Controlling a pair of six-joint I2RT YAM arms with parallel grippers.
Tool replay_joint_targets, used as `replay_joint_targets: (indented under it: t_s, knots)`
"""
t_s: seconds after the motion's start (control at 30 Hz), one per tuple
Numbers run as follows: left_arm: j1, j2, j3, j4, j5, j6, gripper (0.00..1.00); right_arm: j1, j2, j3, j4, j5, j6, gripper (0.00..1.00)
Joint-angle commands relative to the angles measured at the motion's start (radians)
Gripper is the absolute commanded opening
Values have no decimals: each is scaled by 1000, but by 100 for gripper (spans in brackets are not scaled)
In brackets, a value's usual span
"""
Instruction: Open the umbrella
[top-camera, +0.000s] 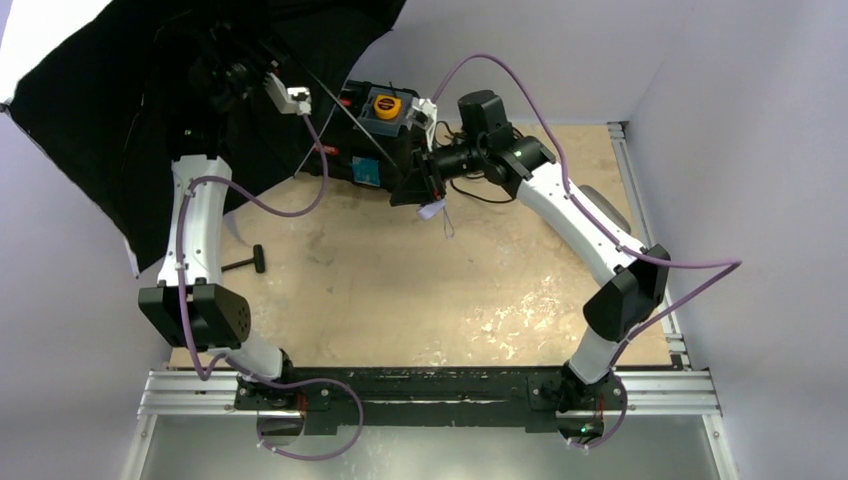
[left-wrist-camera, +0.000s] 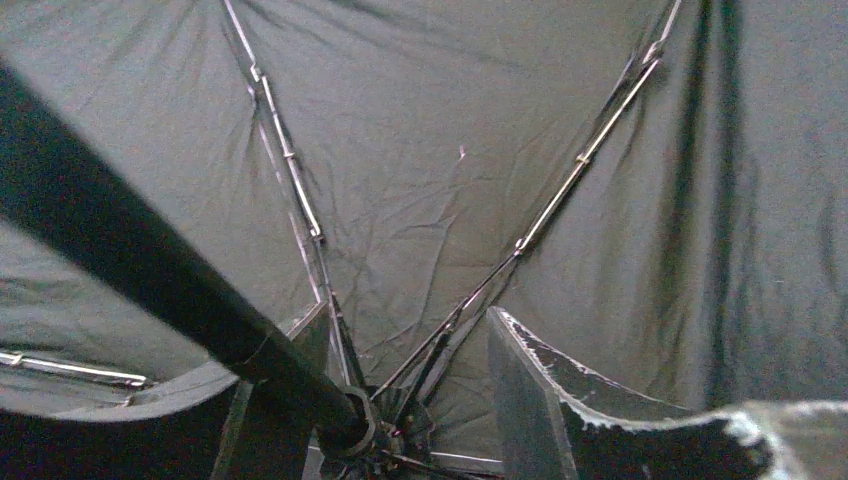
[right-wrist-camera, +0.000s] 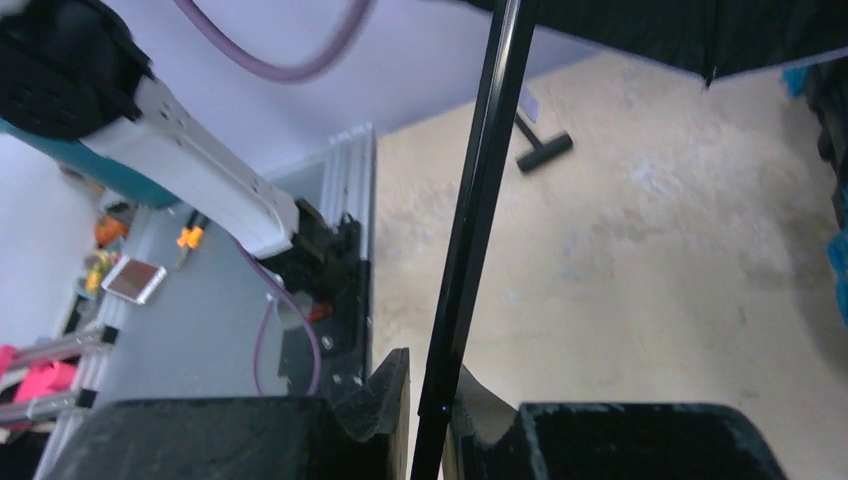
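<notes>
Next, I release the open umbrella from my right gripper over the black cable on the tan tabletop (top-camera: 530, 185), beside the black box.
The umbrella (top-camera: 110, 130) is spread open at the far left, its black lining facing me and the pale outside showing at the top-left corner. Its thin black shaft (top-camera: 350, 125) runs down-right to my right gripper (top-camera: 415, 185), which is shut on the shaft (right-wrist-camera: 475, 210) just above the small pale handle with loop (top-camera: 432, 210). In the right wrist view both fingers (right-wrist-camera: 385, 400) press the shaft. My left gripper (top-camera: 235, 70) is up inside the canopy, its jaws apart (left-wrist-camera: 408, 315) around the rib hub (left-wrist-camera: 355, 430), with the shaft lying against the left finger (left-wrist-camera: 280, 350).
A thin black T-handled tool (top-camera: 248, 262) lies on the tan tabletop near the left arm and shows in the right wrist view (right-wrist-camera: 540, 150). A black box with a yellow tape measure on top (top-camera: 385, 125) stands at the back, behind the right gripper. Pale walls close in on both sides.
</notes>
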Motion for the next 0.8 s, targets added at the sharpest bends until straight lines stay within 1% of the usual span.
replay_joint_targets:
  t_s: [0.0,0.1,0.17,0.27,0.37,0.47,0.57,0.67,0.77]
  knots:
    - [67,-76,-83,260,-245,16,60,-11,-106,-68,304,-130,185,0]
    - [35,-124,-145,282,-202,-9,62,-12,-121,-128,474,-115,304,0]
    - [19,-161,-194,261,-150,-7,62,-12,-124,-160,565,-109,369,0]
    - [17,-222,-262,160,-57,55,62,-12,-114,-161,629,-109,417,0]
    - [10,-262,-309,85,-9,98,62,-12,-120,-173,702,-101,465,0]
    - [4,-294,-358,69,42,136,62,-12,-122,-189,782,-96,529,0]
    - [-12,-308,-392,102,58,144,63,-11,-126,-192,823,-72,551,0]
    - [-27,-319,-400,140,57,126,63,-12,-139,-207,906,-42,594,0]
    - [-34,-334,-398,182,54,65,64,-11,-158,-231,1004,13,627,0]
